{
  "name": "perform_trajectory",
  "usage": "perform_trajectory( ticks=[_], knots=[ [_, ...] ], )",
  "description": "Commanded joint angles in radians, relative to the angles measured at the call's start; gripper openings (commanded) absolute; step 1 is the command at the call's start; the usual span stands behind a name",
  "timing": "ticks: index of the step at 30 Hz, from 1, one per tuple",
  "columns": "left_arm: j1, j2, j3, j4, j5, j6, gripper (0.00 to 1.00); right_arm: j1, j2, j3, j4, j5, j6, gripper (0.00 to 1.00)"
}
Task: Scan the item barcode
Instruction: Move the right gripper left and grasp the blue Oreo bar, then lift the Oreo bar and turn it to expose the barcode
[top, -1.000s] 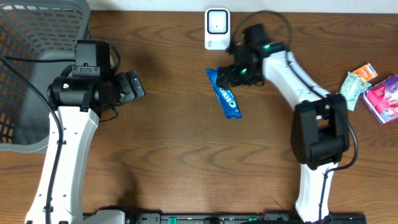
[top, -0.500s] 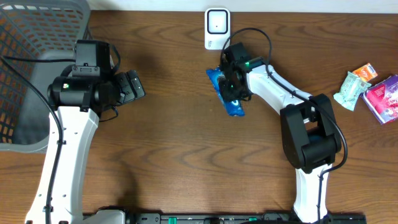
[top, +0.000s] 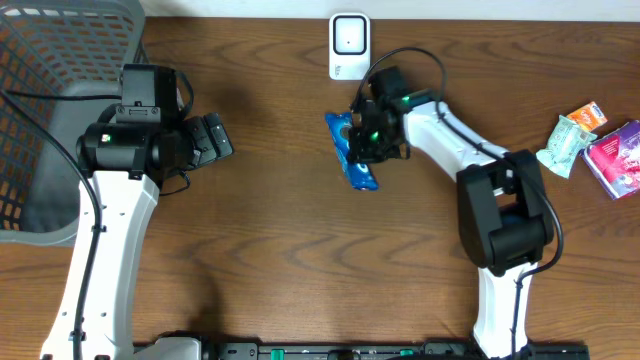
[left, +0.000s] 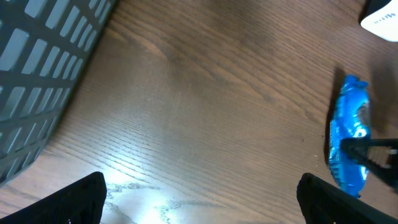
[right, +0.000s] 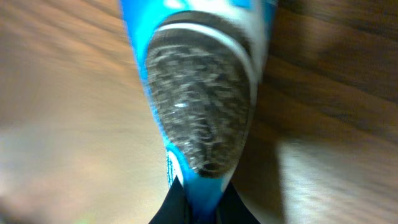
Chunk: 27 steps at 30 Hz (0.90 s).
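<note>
My right gripper needs to set the blue packet down on the table (top: 385, 161) below the scanner, toward the snack packs. The packet now hangs tilted just above the table.
A blue cookie packet (top: 352, 152) is the item; it hangs tilted just above the wooden table, below the white scanner (top: 348, 45) at the back edge. My right gripper (top: 372, 140) is shut on the packet's right side. The right wrist view shows the blue packet (right: 198, 106) with its dark cookie picture filling the frame, and both fingers pinching its lower end at my right gripper (right: 202, 202). My left gripper (top: 218, 136) stands open well to the left with nothing in it. In the left wrist view my left gripper (left: 201, 196) spans bare table, the blue packet (left: 349, 134) far right.
A grey mesh basket (top: 55, 90) fills the back left corner and shows as a basket (left: 43, 74) in the left wrist view. Several small snack packs (top: 595, 140) lie at the right edge of the table.
My right gripper came down on the blue packet, shut on it and lifted it slightly left. The left arm stayed still.
</note>
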Motion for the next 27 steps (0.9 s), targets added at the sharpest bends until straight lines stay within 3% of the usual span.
perform_trajectory(
  ticks=[1, 4, 12, 27],
  knots=[
    [0.002, 0.003, 0.005, -0.001, -0.012, -0.002, 0.97, -0.084, -0.016, 0.064, 0.019, -0.396, 0.146, 0.02],
    [0.002, 0.003, 0.005, -0.001, -0.012, -0.002, 0.98, -0.143, -0.016, 0.064, 0.049, -0.638, 0.174, 0.02],
    [0.002, 0.003, 0.005, -0.001, -0.012, -0.002, 0.98, -0.232, -0.016, 0.062, 0.024, -1.059, 0.152, 0.02],
    [0.002, 0.003, 0.005, -0.001, -0.012, -0.002, 0.98, -0.249, -0.016, 0.062, 0.013, -1.025, 0.087, 0.01]
  ],
)
